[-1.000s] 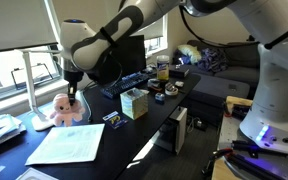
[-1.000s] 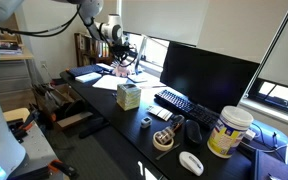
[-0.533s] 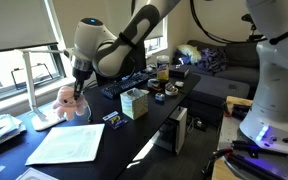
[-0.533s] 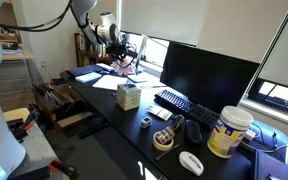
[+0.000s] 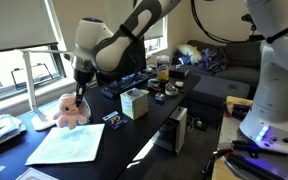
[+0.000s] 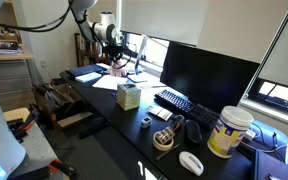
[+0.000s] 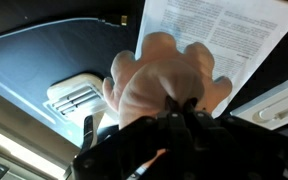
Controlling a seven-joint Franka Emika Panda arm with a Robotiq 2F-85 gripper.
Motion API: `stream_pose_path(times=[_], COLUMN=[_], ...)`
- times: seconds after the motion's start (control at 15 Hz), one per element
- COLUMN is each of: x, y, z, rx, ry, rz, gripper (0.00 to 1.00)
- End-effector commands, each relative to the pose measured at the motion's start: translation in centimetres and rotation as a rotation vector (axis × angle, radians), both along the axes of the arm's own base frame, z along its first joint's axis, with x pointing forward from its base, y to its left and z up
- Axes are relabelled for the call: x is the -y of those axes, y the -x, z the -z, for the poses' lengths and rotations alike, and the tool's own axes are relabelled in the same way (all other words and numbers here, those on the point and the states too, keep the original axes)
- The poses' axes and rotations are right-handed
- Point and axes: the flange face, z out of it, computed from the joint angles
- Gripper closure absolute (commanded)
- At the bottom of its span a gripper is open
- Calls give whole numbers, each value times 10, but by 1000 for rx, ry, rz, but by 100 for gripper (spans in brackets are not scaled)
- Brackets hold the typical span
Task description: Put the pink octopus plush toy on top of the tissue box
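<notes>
The pink octopus plush toy, still at the desk's far end, will be let go by my gripper on the tissue box's top (image 5: 123,91), covering most of it.
The pink octopus plush toy (image 5: 69,112) hangs from my gripper above the far end of the dark desk, next to a sheet of paper; it also shows in an exterior view (image 6: 117,69) and fills the middle of the wrist view (image 7: 154,80). My gripper (image 5: 79,97) (image 7: 181,104) is right on top of it, fingers pinched together on the plush's top. The tan tissue box (image 5: 134,103) (image 6: 128,96) stands upright mid-desk, apart from the toy and out of the wrist view.
A printed paper (image 5: 69,143) lies in front of the toy, a small dark card packet (image 5: 113,120) beside the box. A white lamp stand (image 5: 34,95) is behind the toy. A monitor (image 6: 209,70), keyboard (image 6: 174,100), jar (image 6: 229,130) and mouse (image 6: 191,162) fill the other end.
The arm's elbow has swung over and the gripper has moved a little sideways with the toy. The toy sits slightly lower than half a second ago. The tissue box has not moved.
</notes>
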Motion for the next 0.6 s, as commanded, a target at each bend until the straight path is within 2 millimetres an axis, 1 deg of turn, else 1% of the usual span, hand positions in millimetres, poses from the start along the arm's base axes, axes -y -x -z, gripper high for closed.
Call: stream_pose_path(times=[0.0,0.07,0.2,0.27,0.33,0.4,0.47,0.53], x=[41,56,79,85,88,85,81,85], y=[36,44,65,75,83,88,88,72], z=[-8,-8,-10,-12,-14,-19,-22,-12], rx=[-87,-114,-170,-200,-223,-187,-155,-192], ry=[72,110,189,234,264,266,252,242], rz=[73,120,186,211,210,199,184,182], gripper=[97,97,97,97,97,97,97,94])
